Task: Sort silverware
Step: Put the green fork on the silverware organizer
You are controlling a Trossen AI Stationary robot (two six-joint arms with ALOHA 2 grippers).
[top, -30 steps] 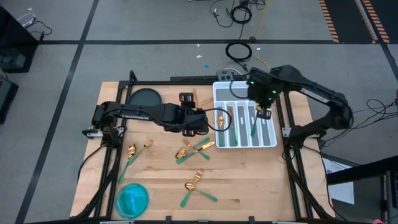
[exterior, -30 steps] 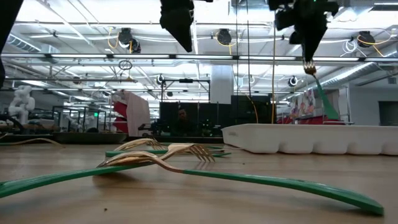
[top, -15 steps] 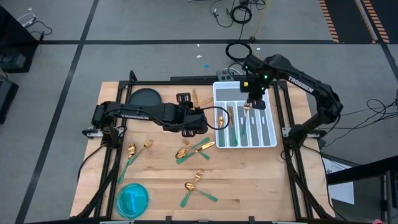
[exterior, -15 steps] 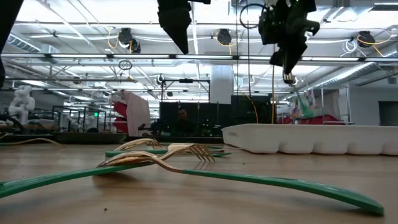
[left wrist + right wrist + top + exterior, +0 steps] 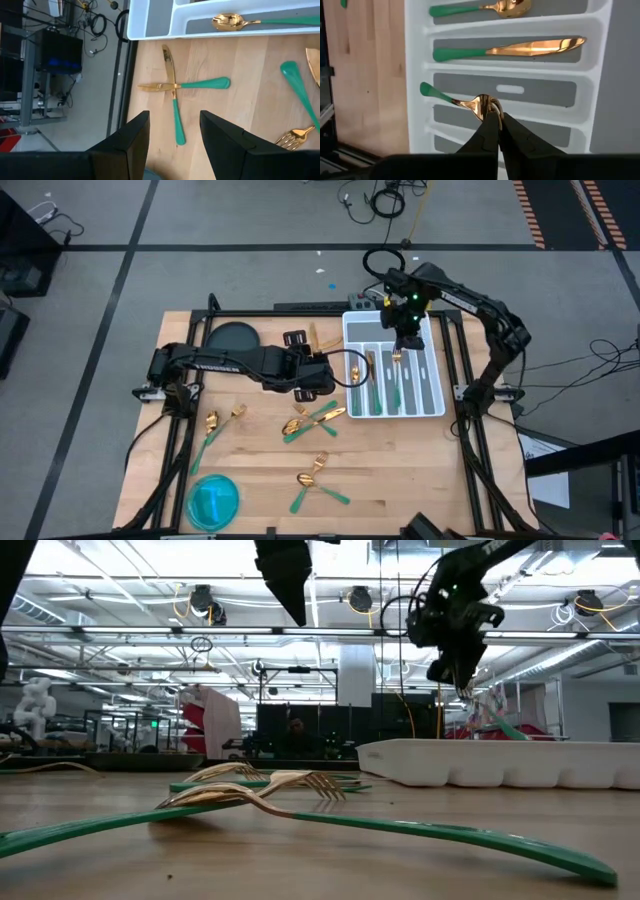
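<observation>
The robot's right gripper should release the fork, now still high over the white tray, only after lowering it into the empty compartment (image 5: 390, 386) (image 5: 495, 89) beside the knife in the white tray.
My right gripper (image 5: 492, 120) is shut on a piece of silverware, gold head and green handle (image 5: 436, 94), high over the white tray (image 5: 436, 380). The low view shows this gripper (image 5: 462, 675) well above the tray's rim. A spoon (image 5: 490, 7) and a knife (image 5: 520, 48) lie in the tray's compartments. My left gripper (image 5: 172, 132) (image 5: 318, 377) hangs open above the table, left of the tray, over two crossed pieces (image 5: 172, 87). More silverware (image 5: 312, 418) lies loose on the wooden table. My right gripper pinches the piece's gold head (image 5: 482, 104) between its two fingertips, coming from above and pointing steeply down. The green handle slants away and down over a middle compartment. Whether the handle's end (image 5: 508, 729) touches the tray I cannot tell.
A dark round plate (image 5: 232, 337) sits at the far left and a blue dish (image 5: 213, 500) at the near left. Loose pieces lie near the left edge (image 5: 222, 425) and at the near middle (image 5: 318, 476). A black frame borders the table.
My right gripper has gone down and toward the table's left across the tray, turning as it went, still shut on the piece. The piece hung steeply below the fingers before; it now slants down over the tray.
</observation>
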